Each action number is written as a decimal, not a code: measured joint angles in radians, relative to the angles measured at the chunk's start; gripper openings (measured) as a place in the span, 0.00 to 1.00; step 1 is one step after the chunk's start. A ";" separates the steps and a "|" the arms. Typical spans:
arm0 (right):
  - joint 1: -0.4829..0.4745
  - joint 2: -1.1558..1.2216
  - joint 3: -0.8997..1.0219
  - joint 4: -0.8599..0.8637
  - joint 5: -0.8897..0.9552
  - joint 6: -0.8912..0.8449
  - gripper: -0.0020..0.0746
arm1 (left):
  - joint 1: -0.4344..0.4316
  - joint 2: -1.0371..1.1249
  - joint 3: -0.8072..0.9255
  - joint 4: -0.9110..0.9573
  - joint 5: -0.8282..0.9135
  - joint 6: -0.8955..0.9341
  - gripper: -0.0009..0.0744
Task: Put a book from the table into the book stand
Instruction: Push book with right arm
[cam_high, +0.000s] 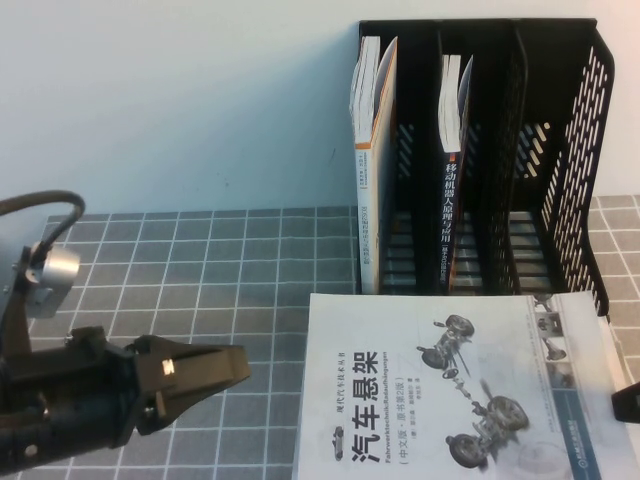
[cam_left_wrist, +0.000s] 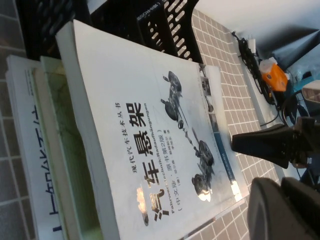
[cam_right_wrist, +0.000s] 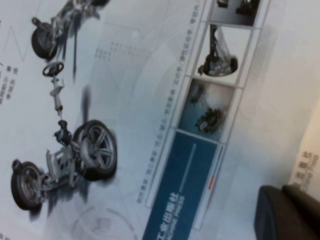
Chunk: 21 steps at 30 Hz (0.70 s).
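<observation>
The robot's left gripper needs to close on the edge (cam_high: 302, 394) (cam_left_wrist: 95, 150) next to the white book's title, around the middle, after the book slides toward that gripper.
A white book (cam_high: 420, 400) with a car-suspension drawing on its cover lies flat on top of a stack at the table's front right. It also shows in the left wrist view (cam_left_wrist: 150, 125) and fills the right wrist view (cam_right_wrist: 125, 100). The black book stand (cam_high: 590, 180) is behind it, against the wall. My left gripper (cam_high: 243, 365) is shut and empty, low over the tiles left of the book, pointing at it. It also shows in its own wrist view (cam_left_wrist: 282, 210). My right gripper (cam_high: 625, 405) is shut just above the book's right edge (cam_right_wrist: 285, 212).
Two books stand upright in the stand: a white and orange one (cam_high: 372, 170) in the left slot, a dark one (cam_high: 452, 170) in the second. The slots to the right hold nothing. Other books (cam_left_wrist: 30, 175) lie under the top one. Cables and an orange device (cam_left_wrist: 274, 77) lie beyond the table.
</observation>
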 joint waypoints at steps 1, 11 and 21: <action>0.007 0.000 0.000 0.004 -0.005 -0.002 0.02 | 0.000 0.011 0.000 -0.007 -0.002 0.007 0.04; 0.080 0.006 0.000 0.053 -0.037 -0.004 0.02 | 0.010 0.147 -0.018 -0.052 0.025 0.017 0.78; 0.087 0.006 0.000 0.060 -0.041 -0.025 0.02 | 0.088 0.426 -0.093 -0.011 0.137 0.051 0.92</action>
